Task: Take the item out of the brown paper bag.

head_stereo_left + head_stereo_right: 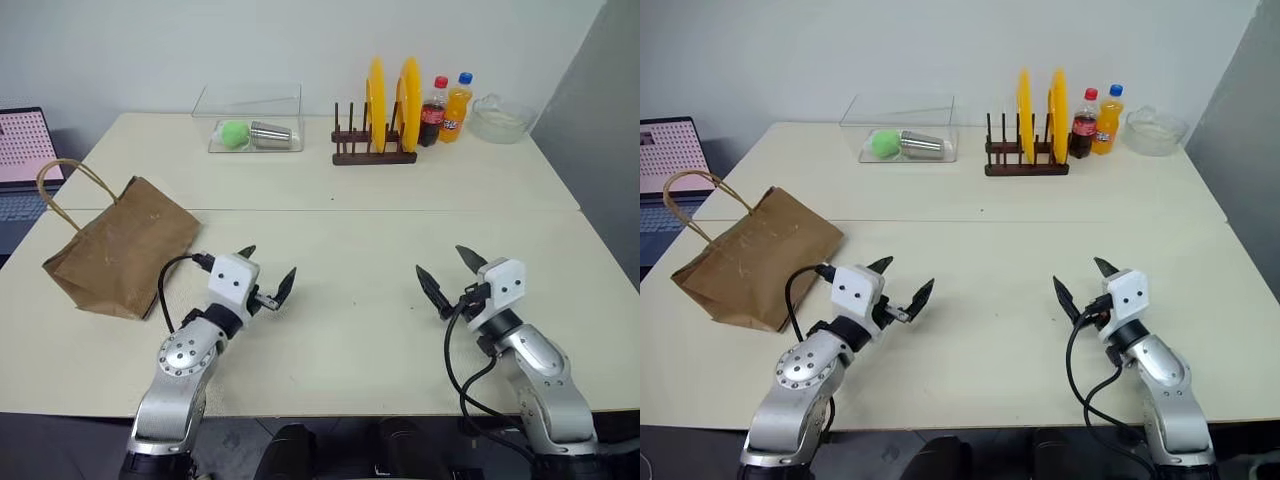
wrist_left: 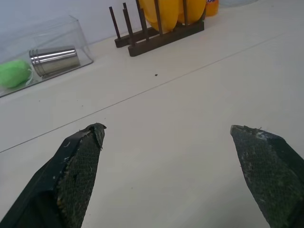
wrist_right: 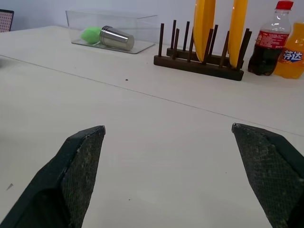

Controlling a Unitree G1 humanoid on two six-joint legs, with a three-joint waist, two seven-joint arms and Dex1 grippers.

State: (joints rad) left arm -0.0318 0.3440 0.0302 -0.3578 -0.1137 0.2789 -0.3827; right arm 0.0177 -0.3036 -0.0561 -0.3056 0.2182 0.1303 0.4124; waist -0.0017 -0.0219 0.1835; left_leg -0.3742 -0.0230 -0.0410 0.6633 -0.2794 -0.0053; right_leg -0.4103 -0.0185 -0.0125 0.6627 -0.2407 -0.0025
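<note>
The robot's left gripper should next go to the brown paper bag and close on its top edge (image 1: 77, 236) by the near end of the loop handle.
The brown paper bag (image 1: 122, 248) lies creased on its side at the left of the table, its loop handle (image 1: 62, 185) arching up toward the far left. The item is hidden. My left gripper (image 1: 268, 268) hovers just right of the bag, open, with nothing between its black fingers (image 2: 76, 171). My right gripper (image 1: 450, 270) hangs over the table's right half, far from the bag, open and empty, its fingers (image 3: 78, 164) spread wide.
At the back stand a clear box (image 1: 255, 125) with a green ball and a steel cup, a wooden rack (image 1: 372, 150) with yellow plates, two soda bottles (image 1: 445, 108) and a glass bowl (image 1: 498, 120). A laptop (image 1: 22, 150) sits off the table's left edge.
</note>
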